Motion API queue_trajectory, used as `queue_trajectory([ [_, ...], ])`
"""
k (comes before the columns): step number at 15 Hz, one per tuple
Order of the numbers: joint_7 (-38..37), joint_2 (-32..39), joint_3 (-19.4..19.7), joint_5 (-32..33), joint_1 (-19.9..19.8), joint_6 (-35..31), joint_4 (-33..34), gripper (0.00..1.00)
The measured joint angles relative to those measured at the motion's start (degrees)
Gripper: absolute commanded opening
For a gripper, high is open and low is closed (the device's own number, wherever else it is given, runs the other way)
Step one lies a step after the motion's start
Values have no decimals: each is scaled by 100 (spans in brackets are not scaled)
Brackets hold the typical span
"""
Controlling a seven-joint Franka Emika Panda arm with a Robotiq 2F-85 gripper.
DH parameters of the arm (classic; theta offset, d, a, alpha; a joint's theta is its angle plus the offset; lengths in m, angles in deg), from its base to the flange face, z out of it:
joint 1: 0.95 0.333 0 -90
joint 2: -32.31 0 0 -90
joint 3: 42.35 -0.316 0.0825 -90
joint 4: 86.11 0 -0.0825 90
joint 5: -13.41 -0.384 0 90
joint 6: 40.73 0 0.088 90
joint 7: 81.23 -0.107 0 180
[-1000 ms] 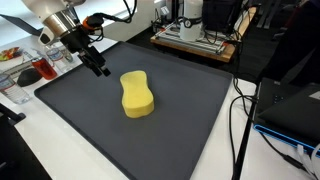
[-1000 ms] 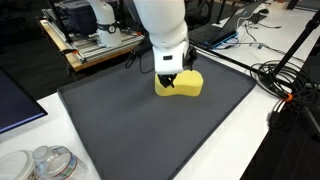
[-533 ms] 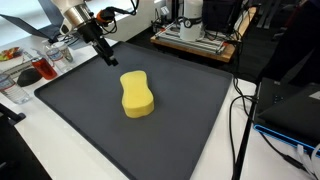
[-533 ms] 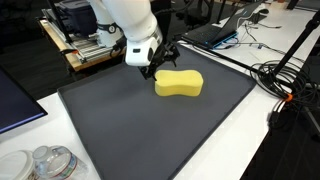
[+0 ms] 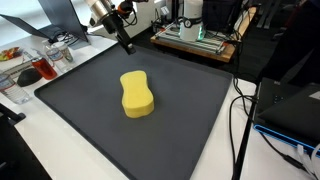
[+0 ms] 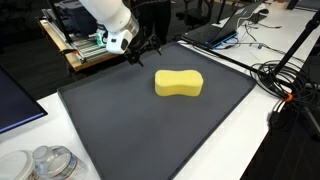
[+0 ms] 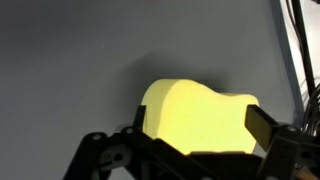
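My gripper is heading next for the near end of the yellow sponge (image 5: 131,77) (image 7: 172,113), short of the sponge's narrow middle, and it will close on the sponge there.
A yellow peanut-shaped sponge (image 5: 137,93) lies flat on the dark grey mat (image 5: 190,110); it shows in both exterior views (image 6: 179,83) and fills the lower middle of the wrist view (image 7: 200,120). My gripper (image 5: 126,42) is raised above the mat's far edge, well away from the sponge, fingers pointing down and spread. In an exterior view it (image 6: 143,52) hangs at the back left of the sponge. In the wrist view the open fingers (image 7: 195,150) frame the sponge from a distance. The gripper holds nothing.
The mat (image 6: 150,120) lies on a white table. A tray with red items (image 5: 30,72) stands beside it. A wooden rack of equipment (image 5: 195,38) is behind. Cables (image 6: 285,85) and a laptop (image 6: 220,32) lie at one side, clear jars (image 6: 45,162) at a corner.
The gripper has risen from just beside the sponge and swung away toward the mat's far edge. The sponge has stayed where it lay.
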Motion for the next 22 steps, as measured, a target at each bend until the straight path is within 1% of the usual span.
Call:
queue_trajectory([
  [2, -7, -268, 43, -129, 105, 4, -307, 100],
  [5, -198, -526, 67, -153, 401, 30, -519, 100],
  [9, -1086, -676, 63, -49, 962, 16, -541, 100],
  [10, -1142, -686, 63, -47, 1042, 16, -538, 100],
  [16, -1143, -641, 148, -45, 1056, -16, -537, 100],
  [19, -1157, -490, 228, -38, 1056, -298, -536, 100],
  [22, -1133, -194, 329, -14, 1045, -593, -529, 100],
])
